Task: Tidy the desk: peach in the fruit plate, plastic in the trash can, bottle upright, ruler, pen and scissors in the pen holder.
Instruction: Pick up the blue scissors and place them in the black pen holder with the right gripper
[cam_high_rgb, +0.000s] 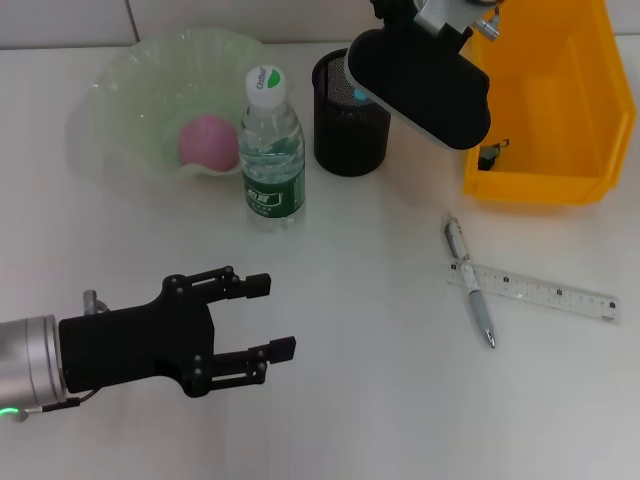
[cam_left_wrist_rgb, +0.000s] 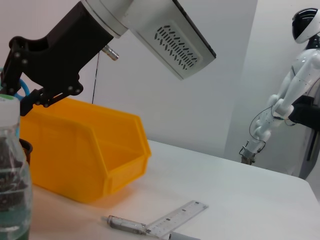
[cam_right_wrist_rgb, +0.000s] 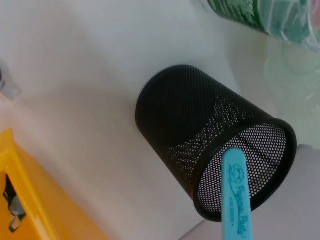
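Observation:
The robot's right gripper needs to release the blue scissors inside the black mesh pen holder (cam_high_rgb: 362, 96) (cam_right_wrist_rgb: 244, 169), close beside the upright bottle.
A pink peach (cam_high_rgb: 208, 140) lies in the pale green fruit plate (cam_high_rgb: 120, 90). A clear bottle with a green label (cam_high_rgb: 270, 150) stands upright beside it. My right arm hangs over the black mesh pen holder (cam_high_rgb: 350, 125). Its gripper (cam_left_wrist_rgb: 17, 97) is shut on blue scissors (cam_right_wrist_rgb: 236, 195), whose end dips into the holder's mouth (cam_right_wrist_rgb: 215, 145). A silver pen (cam_high_rgb: 470, 282) lies across a clear ruler (cam_high_rgb: 545, 292) on the table at the right. My left gripper (cam_high_rgb: 270, 318) is open and empty, low at the front left.
A yellow bin (cam_high_rgb: 545, 100) stands at the back right with a small dark item (cam_high_rgb: 492, 153) inside. In the left wrist view the bin (cam_left_wrist_rgb: 85, 150), ruler (cam_left_wrist_rgb: 177, 217) and pen (cam_left_wrist_rgb: 125, 223) show. A white humanoid figure (cam_left_wrist_rgb: 290, 85) stands beyond the table.

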